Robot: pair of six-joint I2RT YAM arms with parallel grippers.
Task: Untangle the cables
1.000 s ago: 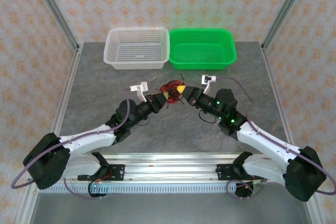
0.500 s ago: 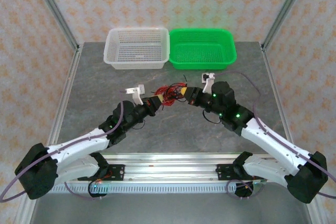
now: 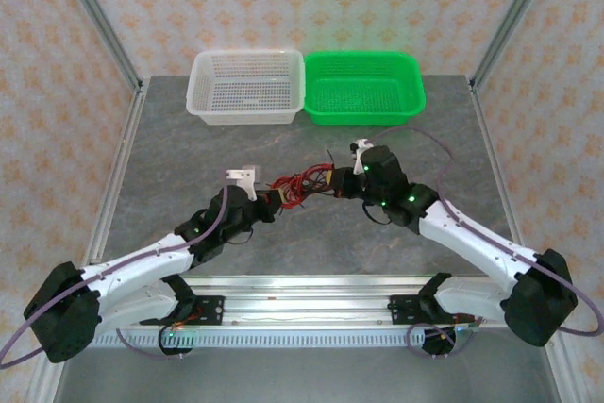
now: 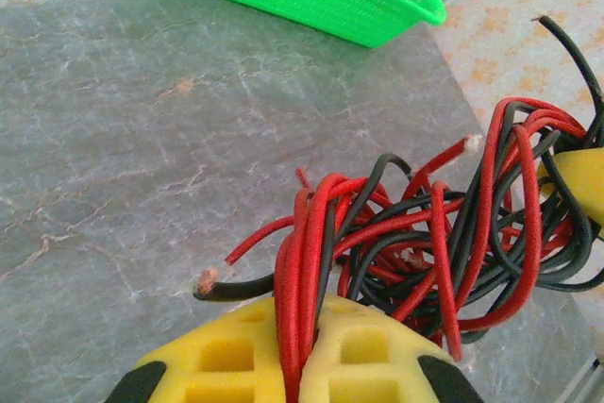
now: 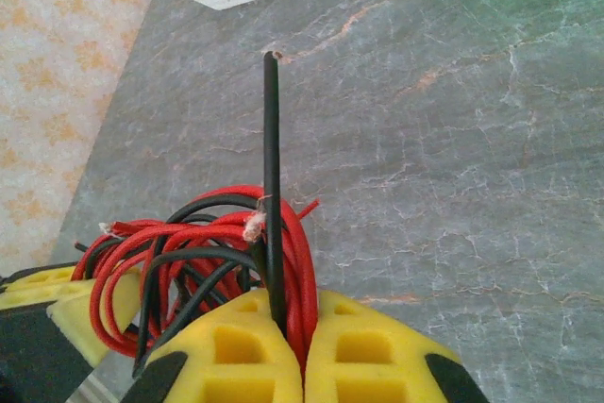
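My right gripper pinches black and red cable pieces of the stretched tangle, so it should lower them, let go and take cable loops nearer my left gripper (image 3: pixel 296 186).
A tangled bunch of thin red and black cables (image 3: pixel 304 185) hangs stretched between my two grippers over the middle of the table. My left gripper (image 4: pixel 304 329) is shut on several red strands and a black one of the cables (image 4: pixel 444 243). My right gripper (image 5: pixel 300 326) is shut on a black strand and red ones of the cables (image 5: pixel 203 238); one black end sticks straight up past its yellow fingers. In the top view the left gripper (image 3: pixel 274 198) holds the bunch's left side and the right gripper (image 3: pixel 337 181) its right side.
A white basket (image 3: pixel 247 88) and a green basket (image 3: pixel 363 87) stand side by side at the back of the table. The grey marble tabletop (image 3: pixel 189 158) lies open around both arms. Metal frame posts rise at the back corners.
Both grippers have drawn apart, the left one toward the near left, the right arm swinging inward and back. The bunch has stretched from a compact ball into a longer strand between them.
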